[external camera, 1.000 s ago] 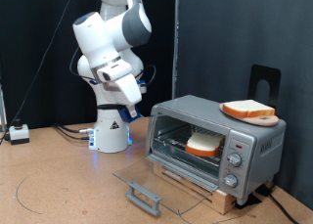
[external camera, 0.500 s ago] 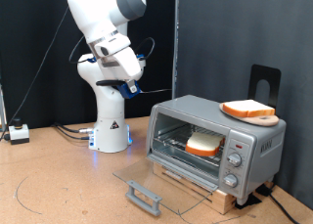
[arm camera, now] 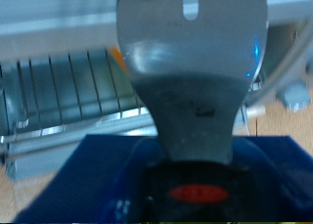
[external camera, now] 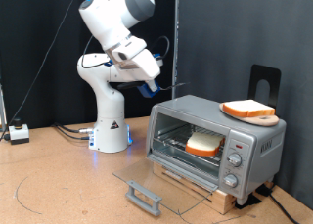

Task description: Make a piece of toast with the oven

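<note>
The robot's gripper should set the spatula down on the oven's roof (external camera: 193, 99) next to the wooden board.
The silver-grey oven (external camera: 217, 146) stands at the exterior view's right with its glass door (external camera: 147, 181) folded down flat, grey handle (external camera: 143, 196) toward the front. One piece of toast (external camera: 203, 143) lies on the wire rack inside. A second, near-identical slice (external camera: 247, 110) rests on a wooden board on the oven's roof. My gripper (external camera: 152, 87) hangs in the air above and to the left of the oven, holding a spatula. In the wrist view the fingers (arm camera: 191, 9) appear closed on the spatula's handle, over the wire rack (arm camera: 68, 87).
The oven sits on a wooden block (external camera: 196, 185) on the brown table. A black stand (external camera: 264, 84) rises behind the oven. A small white box (external camera: 18, 133) and cables lie at the left. An oven knob (arm camera: 293, 95) shows in the wrist view.
The arm has swung up and toward the exterior view's right, bringing the gripper from beside the robot's base to above the oven's left side. The slices and the door have not moved.
</note>
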### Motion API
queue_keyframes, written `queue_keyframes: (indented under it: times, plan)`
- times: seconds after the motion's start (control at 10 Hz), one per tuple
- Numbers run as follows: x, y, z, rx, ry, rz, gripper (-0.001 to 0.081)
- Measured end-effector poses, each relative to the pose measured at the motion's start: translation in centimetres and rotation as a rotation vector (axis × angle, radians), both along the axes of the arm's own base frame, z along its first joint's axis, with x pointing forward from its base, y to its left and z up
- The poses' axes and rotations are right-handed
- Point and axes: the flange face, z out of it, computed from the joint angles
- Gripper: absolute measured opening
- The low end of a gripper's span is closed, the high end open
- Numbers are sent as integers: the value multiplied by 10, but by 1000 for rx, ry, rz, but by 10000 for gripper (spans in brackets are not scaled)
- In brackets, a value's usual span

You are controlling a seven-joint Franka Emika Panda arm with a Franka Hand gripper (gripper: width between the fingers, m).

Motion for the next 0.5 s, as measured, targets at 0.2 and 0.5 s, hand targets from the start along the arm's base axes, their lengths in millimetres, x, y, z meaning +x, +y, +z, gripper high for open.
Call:
queue_keyframes:
  times: [0.2,0.5]
  plan:
    - [-7,30,2,-4,-17,57,399]
    - [-21,72,5,-1,-20,130,399]
